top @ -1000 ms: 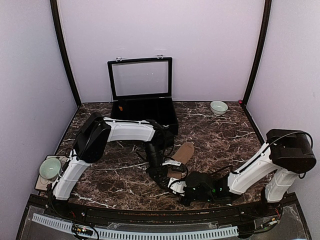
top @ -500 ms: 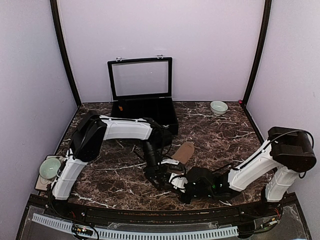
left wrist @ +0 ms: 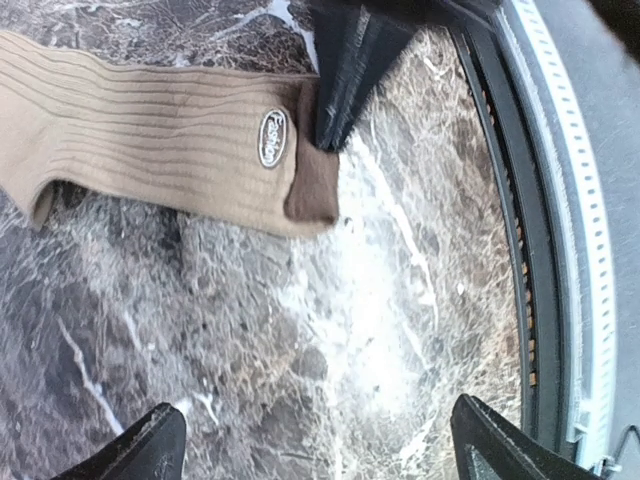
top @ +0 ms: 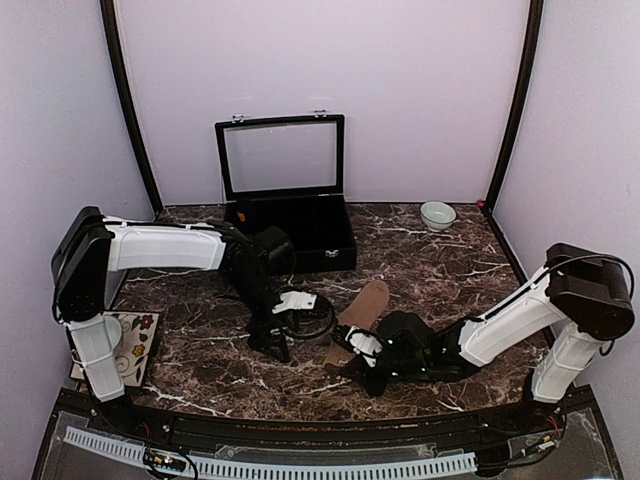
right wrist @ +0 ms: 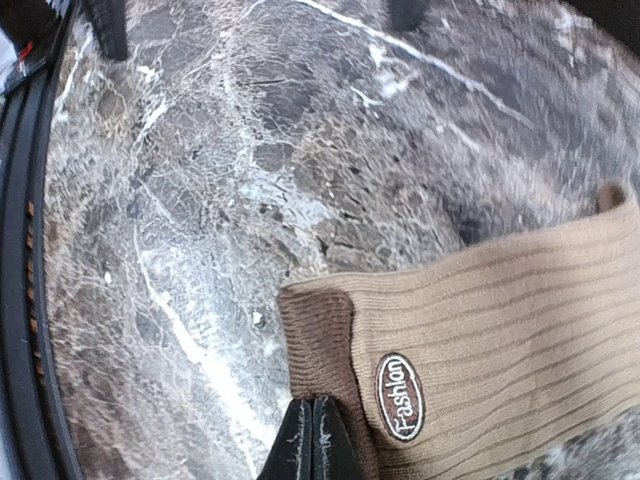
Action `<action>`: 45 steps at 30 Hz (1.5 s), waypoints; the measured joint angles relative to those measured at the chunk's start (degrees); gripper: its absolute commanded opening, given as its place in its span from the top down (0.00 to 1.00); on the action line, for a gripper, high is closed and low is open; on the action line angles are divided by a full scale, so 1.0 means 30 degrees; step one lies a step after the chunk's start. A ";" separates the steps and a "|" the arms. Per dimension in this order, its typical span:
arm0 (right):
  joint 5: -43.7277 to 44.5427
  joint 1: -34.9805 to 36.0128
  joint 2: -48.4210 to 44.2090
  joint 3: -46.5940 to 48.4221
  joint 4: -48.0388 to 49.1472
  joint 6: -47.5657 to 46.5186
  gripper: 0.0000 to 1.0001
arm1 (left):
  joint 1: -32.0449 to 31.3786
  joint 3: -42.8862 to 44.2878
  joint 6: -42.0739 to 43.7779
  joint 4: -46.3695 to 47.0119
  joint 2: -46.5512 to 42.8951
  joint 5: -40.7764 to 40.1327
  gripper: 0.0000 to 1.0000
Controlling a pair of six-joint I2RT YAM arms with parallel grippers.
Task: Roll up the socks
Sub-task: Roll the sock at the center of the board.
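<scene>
The brown cuff is pinched on one side by my right gripper and its other corner lies loose, so next my left gripper pinches that loose corner [left wrist: 314, 214].
One of the socks, tan with a dark brown cuff and an oval "Fashion" tag [top: 365, 305] [left wrist: 150, 140] [right wrist: 500, 330], lies flat on the marble table, slanting from back right to near left. My right gripper [top: 340, 358] [right wrist: 315, 430] is shut, its tips pinching the near edge of the brown cuff; in the left wrist view its black fingers [left wrist: 335, 90] come down onto that cuff. My left gripper [top: 272, 342] [left wrist: 320, 460] stands open over bare marble, to the left of the sock and apart from it. No other sock shows.
A black case with its glass lid raised [top: 290, 235] stands at the back centre. A small pale bowl [top: 437, 214] sits at the back right. A patterned mat [top: 135, 340] lies at the left edge. The black front rail [left wrist: 540, 250] runs close to the cuff.
My left gripper has opened, let go of the sock and swung away to the left. The right gripper has stayed shut at the cuff, and the sock's near end has shifted slightly.
</scene>
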 measured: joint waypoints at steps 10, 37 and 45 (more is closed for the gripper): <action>-0.5085 -0.2630 0.0270 0.0080 -0.0357 0.5231 1.00 | -0.0933 -0.4240 0.2484 0.4022 -0.3745 -0.1880 0.11; -1.1825 -0.5778 0.2681 0.0219 0.1916 1.3223 1.00 | -0.4845 -0.1253 0.6302 0.6907 0.1719 -0.4634 0.52; -1.1985 -0.5821 0.2754 0.0335 0.1778 1.3267 1.00 | -0.4845 -0.0481 0.6288 0.7213 0.2324 -0.4998 0.53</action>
